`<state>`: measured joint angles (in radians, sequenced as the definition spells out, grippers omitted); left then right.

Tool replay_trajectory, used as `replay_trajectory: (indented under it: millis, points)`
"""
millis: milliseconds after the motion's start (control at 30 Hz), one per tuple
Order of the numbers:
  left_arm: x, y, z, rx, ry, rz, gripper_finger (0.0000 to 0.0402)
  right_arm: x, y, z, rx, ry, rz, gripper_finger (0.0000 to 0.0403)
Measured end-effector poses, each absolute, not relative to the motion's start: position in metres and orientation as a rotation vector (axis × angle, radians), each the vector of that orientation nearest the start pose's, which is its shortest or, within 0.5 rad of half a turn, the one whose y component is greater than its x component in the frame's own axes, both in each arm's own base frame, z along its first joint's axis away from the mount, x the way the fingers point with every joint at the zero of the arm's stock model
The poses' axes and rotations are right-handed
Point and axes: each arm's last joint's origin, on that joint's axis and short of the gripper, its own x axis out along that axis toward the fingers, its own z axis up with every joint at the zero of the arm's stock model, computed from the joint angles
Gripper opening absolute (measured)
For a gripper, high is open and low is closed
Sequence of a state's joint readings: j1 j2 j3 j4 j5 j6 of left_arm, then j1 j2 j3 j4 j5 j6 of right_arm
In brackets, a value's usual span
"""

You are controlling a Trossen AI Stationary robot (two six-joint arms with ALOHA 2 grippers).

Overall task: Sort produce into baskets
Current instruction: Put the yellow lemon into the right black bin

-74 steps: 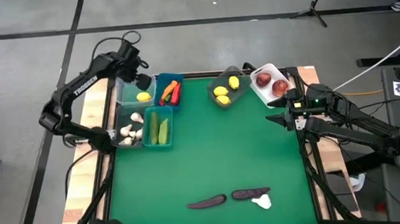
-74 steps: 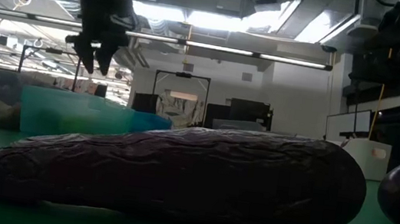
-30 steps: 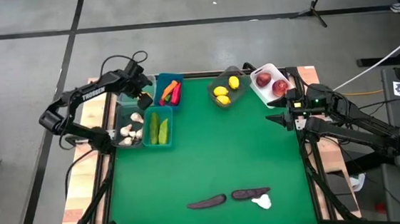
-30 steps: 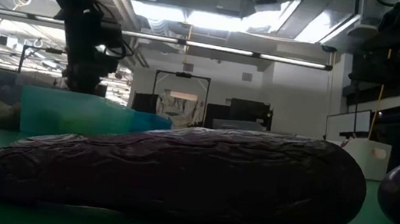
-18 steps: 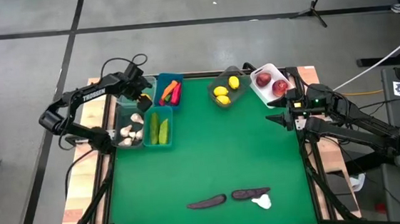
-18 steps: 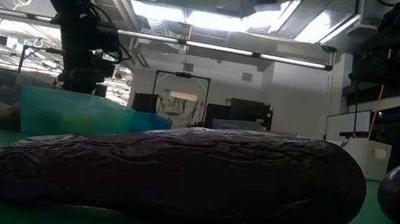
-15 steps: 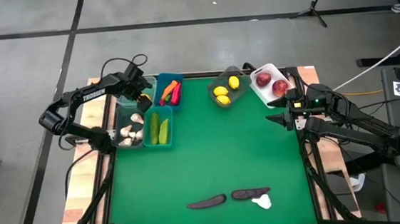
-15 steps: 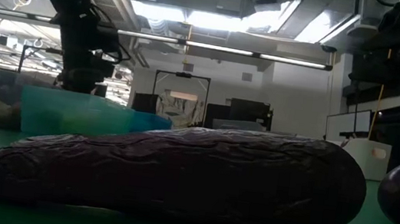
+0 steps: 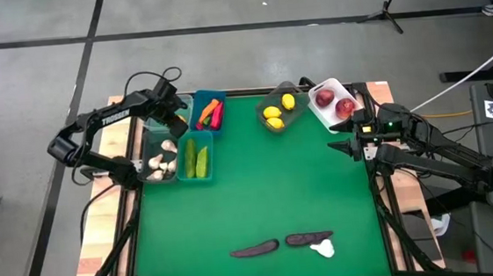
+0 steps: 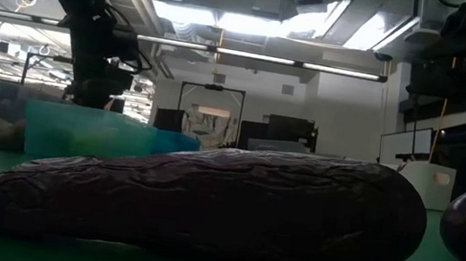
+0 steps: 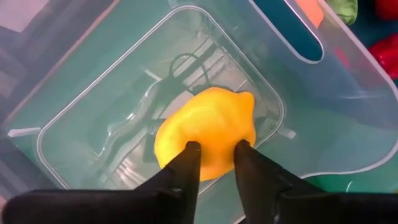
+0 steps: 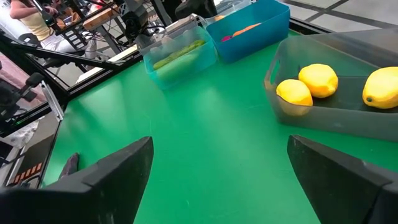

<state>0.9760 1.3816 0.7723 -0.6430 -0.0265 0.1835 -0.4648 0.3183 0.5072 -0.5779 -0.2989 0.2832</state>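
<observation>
My left fingers pinch only the lemon's near side; I should open wide, reach deeper, grip the lemon (image 11: 208,127) around its middle, then lift.
A yellow lemon (image 11: 208,127) lies in the clear tub (image 9: 159,118) at the table's far left corner. My left gripper (image 9: 177,120) reaches down into that tub and is nearly shut over the lemon, which it hides in the high view. More lemons (image 9: 273,113) sit in a grey tub (image 9: 291,90) at the far middle. Two dark eggplants (image 9: 255,248) (image 9: 309,238) and a white garlic bulb (image 9: 323,249) lie on the green mat near the front edge. My right gripper (image 9: 346,148) waits open at the right edge, clear of everything. My left gripper has its two fingertips over the lemon's body (image 11: 214,158), not around it, at the side away from the lemon's pointed tip (image 11: 249,99). The fingers come from above, pointing steeply down into the tub. The lemon seems to rest on the tub's floor (image 11: 118,124).
Beside the clear tub stand a blue tub (image 9: 210,113) with carrot and peppers, a teal tub (image 9: 197,157) with cucumbers and a grey tub (image 9: 161,164) with garlic. A white tub (image 9: 334,103) with apples is at the far right. The mat's middle (image 9: 267,180) is bare.
My left gripper has come down from above the clear tub into it, onto the lemon, and has drawn its fingers together. The lemon, in plain sight in the high view before, is now covered by the gripper.
</observation>
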Motion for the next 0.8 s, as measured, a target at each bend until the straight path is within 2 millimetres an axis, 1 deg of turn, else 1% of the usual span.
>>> replay_trajectory:
  millis: [200,400,467,633,733,800]
  points:
    - [0.130,0.194,0.185,-0.454,1.190,0.776,0.0046,0.082,-0.031,0.255,0.425,0.337,-0.215,0.0369]
    - [0.127,0.190,0.197,-0.450,1.130,0.813,0.0008,0.082,-0.031,0.255,0.425,0.337,-0.215,0.0369]
    - [0.126,0.188,0.201,-0.448,1.106,0.825,0.0002,0.082,-0.031,0.255,0.425,0.337,-0.215,0.0369]
    - [0.125,0.186,0.207,-0.439,1.075,0.837,0.0016,0.082,-0.031,0.255,0.425,0.337,-0.215,0.0369]
    - [0.125,0.187,0.208,-0.440,1.063,0.843,0.0039,0.082,-0.031,0.255,0.425,0.337,-0.214,0.0369]
    - [0.126,0.186,0.208,-0.436,1.060,0.837,0.0063,0.082,-0.031,0.255,0.425,0.337,-0.215,0.0369]
